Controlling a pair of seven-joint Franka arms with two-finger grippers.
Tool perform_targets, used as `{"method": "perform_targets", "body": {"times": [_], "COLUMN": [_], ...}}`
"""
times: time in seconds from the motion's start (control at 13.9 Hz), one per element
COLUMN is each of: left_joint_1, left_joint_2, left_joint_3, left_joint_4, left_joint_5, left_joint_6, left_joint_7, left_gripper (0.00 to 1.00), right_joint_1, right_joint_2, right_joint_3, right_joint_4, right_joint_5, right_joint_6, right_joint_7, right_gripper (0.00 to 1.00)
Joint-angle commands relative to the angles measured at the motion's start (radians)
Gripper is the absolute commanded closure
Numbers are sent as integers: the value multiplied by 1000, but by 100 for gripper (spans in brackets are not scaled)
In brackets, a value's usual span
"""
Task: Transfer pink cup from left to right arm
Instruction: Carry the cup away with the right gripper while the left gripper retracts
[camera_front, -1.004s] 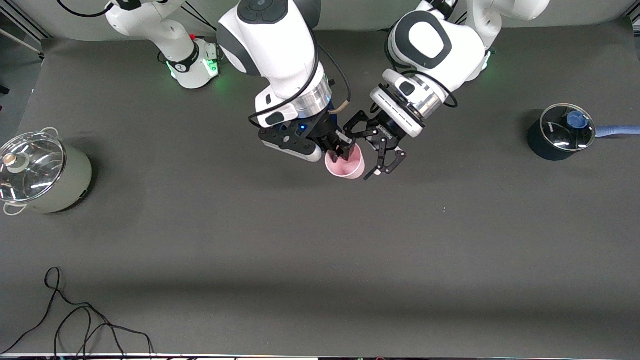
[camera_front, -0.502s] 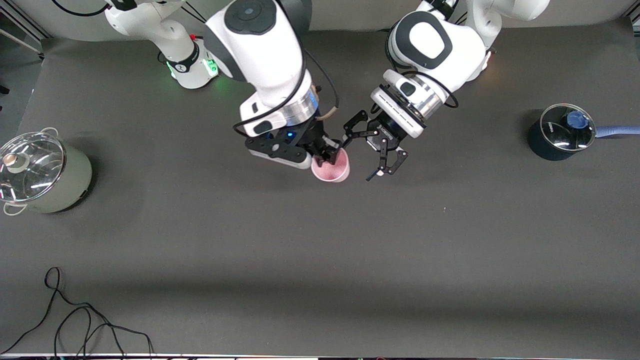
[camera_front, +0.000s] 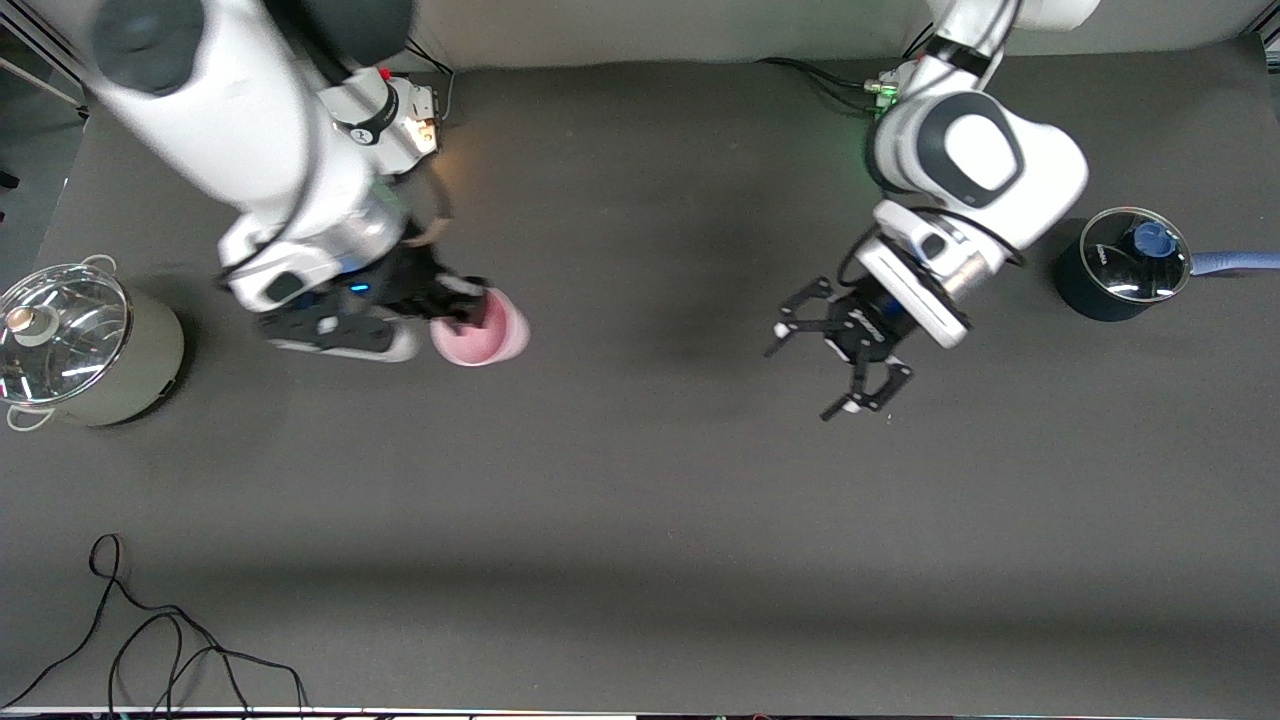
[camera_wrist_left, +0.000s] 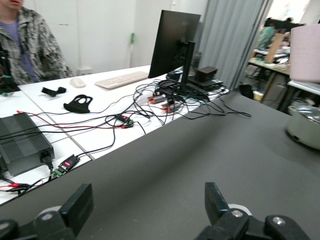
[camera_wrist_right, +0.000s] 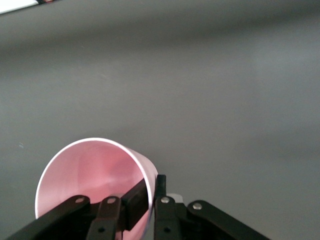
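Observation:
The pink cup will leave my right gripper on bare table a pot's width from the grey-green pot (camera_front: 373, 406).
The pink cup (camera_front: 480, 338) hangs in the air over the table, toward the right arm's end, its mouth turned up to the front camera. My right gripper (camera_front: 462, 305) is shut on its rim. In the right wrist view the cup (camera_wrist_right: 90, 172) fills the lower part, and the right gripper (camera_wrist_right: 151, 192) pinches the wall with one finger inside and one outside. My left gripper (camera_front: 812, 372) hovers open and empty over the table toward the left arm's end, well apart from the cup. The left gripper (camera_wrist_left: 147, 205) shows bare mat between its fingers (camera_wrist_left: 80, 207), and the cup (camera_wrist_left: 306, 52) shows far off.
A grey-green pot with a glass lid (camera_front: 150, 370) stands at the right arm's end of the table. A dark blue glass-lidded pot (camera_front: 1085, 290) stands at the left arm's end. A black cable (camera_front: 150, 640) lies near the front edge. Desks with cables show past the table edge (camera_wrist_left: 125, 120).
The right arm has swung toward its own end of the table, carrying the cup away from the left gripper. The left gripper, open, has drawn back toward the left arm's end.

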Motion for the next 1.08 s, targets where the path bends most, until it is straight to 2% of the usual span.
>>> {"method": "perform_targets", "body": {"times": [0.0, 0.14, 0.29, 0.5, 0.65, 0.79, 1.0], "left_joint_1": [144, 250, 354, 488, 583, 664, 767], "left_joint_2": [-42, -39, -22, -14, -16, -30, -31], "left_joint_3": [-11, -11, -9, -9, -9, -9, -9], "left_joint_4": [-80, -100, -108, -76, -51, -20, 123], "left_joint_5": [100, 186, 289, 540, 660, 801, 1003], "left_joint_6": [-209, -355, -502, -693, -822, -911, -1109], "left_joint_7": [-2, -8, -43, -253, -344, -454, -678], "left_gripper": [1, 1, 1, 1, 0, 0, 0], "right_joint_1": [-47, -44, -45, -42, -42, -41, -38], "right_joint_2": [-108, -120, -120, -148, -181, -215, -208], "right_joint_3": [-50, -144, -211, -271, -300, -302, -302], "right_joint_4": [-203, -269, -328, -498, -659, -843, -1064], "right_joint_5": [19, 19, 19, 18, 18, 18, 18], "right_joint_6": [13, 16, 36, 175, 317, 523, 837], "right_joint_7": [-232, -373, -468, -573, -614, -653, -677], "right_gripper": [100, 100, 100, 100, 100, 100, 100]}}
